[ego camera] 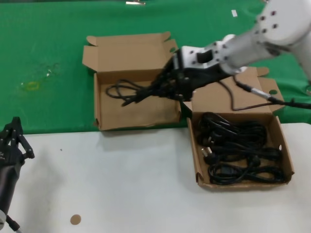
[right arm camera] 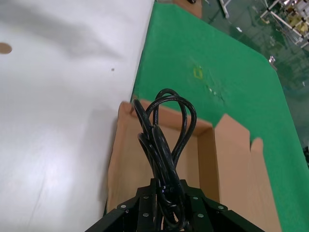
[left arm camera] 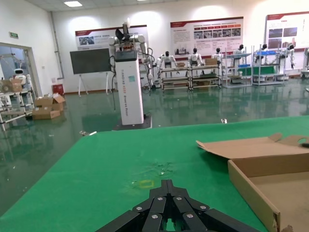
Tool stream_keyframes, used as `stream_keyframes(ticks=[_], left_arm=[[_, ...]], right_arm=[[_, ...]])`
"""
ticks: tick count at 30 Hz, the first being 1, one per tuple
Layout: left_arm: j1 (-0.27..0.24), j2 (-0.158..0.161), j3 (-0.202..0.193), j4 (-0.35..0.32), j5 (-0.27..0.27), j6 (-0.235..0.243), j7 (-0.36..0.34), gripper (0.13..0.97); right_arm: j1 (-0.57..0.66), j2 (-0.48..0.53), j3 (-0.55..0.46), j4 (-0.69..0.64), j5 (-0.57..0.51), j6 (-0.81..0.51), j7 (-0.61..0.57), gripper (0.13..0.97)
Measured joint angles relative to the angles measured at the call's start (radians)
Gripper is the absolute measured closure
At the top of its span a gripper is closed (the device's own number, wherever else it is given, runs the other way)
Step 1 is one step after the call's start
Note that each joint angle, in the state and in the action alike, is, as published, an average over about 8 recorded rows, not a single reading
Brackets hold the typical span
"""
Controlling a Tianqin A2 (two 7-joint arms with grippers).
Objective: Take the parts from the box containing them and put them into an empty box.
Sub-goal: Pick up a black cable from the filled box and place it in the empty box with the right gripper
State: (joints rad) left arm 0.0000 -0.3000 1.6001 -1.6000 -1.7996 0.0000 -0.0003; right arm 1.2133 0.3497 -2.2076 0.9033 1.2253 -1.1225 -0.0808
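Observation:
Next, I let go of the black power cord with my right gripper on the bottom of the empty box, toward the white table [ego camera: 128, 106] [right arm camera: 145, 186].
My right gripper [ego camera: 164, 85] [right arm camera: 164, 187] is shut on a coiled black power cord [ego camera: 127, 91] [right arm camera: 165, 123], one of the parts, and holds it over the inside of the squarish brown empty box [ego camera: 137, 112] [right arm camera: 121, 162]. I cannot tell whether the cord's loops touch the box floor. To the right, the low-walled box containing them [ego camera: 287, 156] holds several more coiled black cords [ego camera: 238, 145] with plugs. My left gripper [ego camera: 15, 125] [left arm camera: 167, 183] is parked shut at the table's near left corner, pointing ahead over the green cloth.
The empty box stands on a green cloth [ego camera: 48, 48], and the full box straddles the cloth's edge and the white table [ego camera: 121, 179]. My right arm's cable [ego camera: 262, 94] hangs over the full box's lid. A small brown disc [ego camera: 75, 219] lies near the front.

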Motion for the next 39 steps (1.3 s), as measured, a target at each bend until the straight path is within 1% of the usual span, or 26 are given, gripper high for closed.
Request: stream_keyframes(ticks=[9,14,22,26,32,39], left_arm=[[0.000,0.000,0.000,0.000,0.000,0.000,0.000,0.953],[0.000,0.000,0.000,0.000,0.000,0.000,0.000,0.953],[0.000,0.000,0.000,0.000,0.000,0.000,0.000,0.953],[0.000,0.000,0.000,0.000,0.000,0.000,0.000,0.953],[0.000,0.000,0.000,0.000,0.000,0.000,0.000,0.953],[0.000,0.000,0.000,0.000,0.000,0.000,0.000,0.953]], right_arm=[[0.047,-0.138,-0.018,-0.210,0.001,0.080,-0.087,0.858],[0.074,-0.189,-0.015,-0.320,0.012,0.113,-0.147,0.858],[0.130,-0.250,0.004,-0.500,0.034,0.177,-0.275,0.858],[0.147,-0.264,0.010,-0.551,0.040,0.193,-0.312,0.847],[0.160,-0.276,0.018,-0.593,0.048,0.201,-0.338,0.829],[0.172,-0.288,0.023,-0.621,0.052,0.207,-0.356,0.740]])
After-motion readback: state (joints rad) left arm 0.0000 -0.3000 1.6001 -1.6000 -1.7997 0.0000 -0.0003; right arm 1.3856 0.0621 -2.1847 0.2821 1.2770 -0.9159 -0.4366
